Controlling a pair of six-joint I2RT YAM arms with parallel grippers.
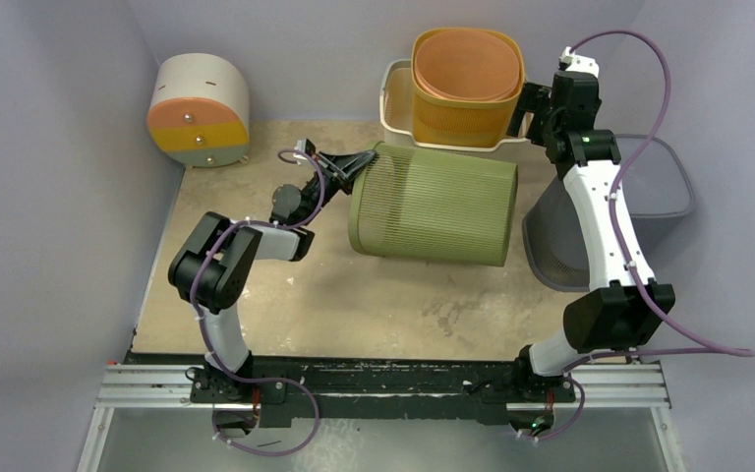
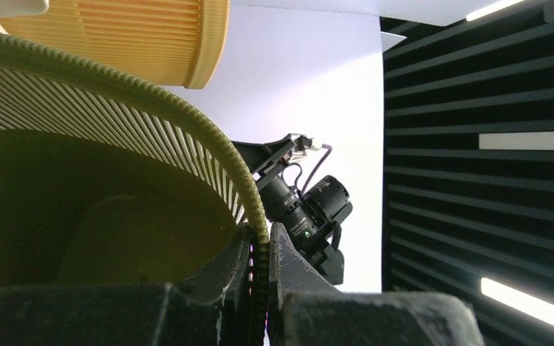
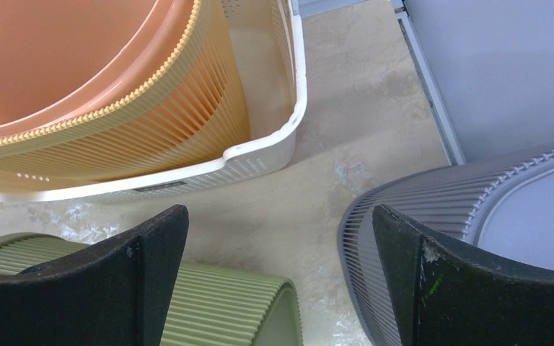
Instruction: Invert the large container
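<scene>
I should use my left gripper to set the large container down on the bare table point(image 1: 362, 283), with its opening facing down. The container now lies on its side mid-table.
The large container point(image 1: 433, 206) is an olive-green ribbed bin lying on its side mid-table, mouth to the left and base to the right. My left gripper point(image 1: 359, 162) is shut on the upper part of its rim. In the left wrist view the toothed rim point(image 2: 254, 209) runs between the two dark fingers of that gripper point(image 2: 260, 249), one inside the bin and one outside. My right gripper point(image 1: 536, 113) hangs open above the back right of the table and holds nothing. In its wrist view the right gripper point(image 3: 281, 223) looks down on the green bin's base end point(image 3: 216, 310).
An orange bin point(image 1: 467, 84) sits in a white basket point(image 1: 393, 108) at the back. A grey bin point(image 1: 649, 187) stands on the right, by the right arm. A round cream and orange chest of drawers point(image 1: 200, 108) is at the back left.
</scene>
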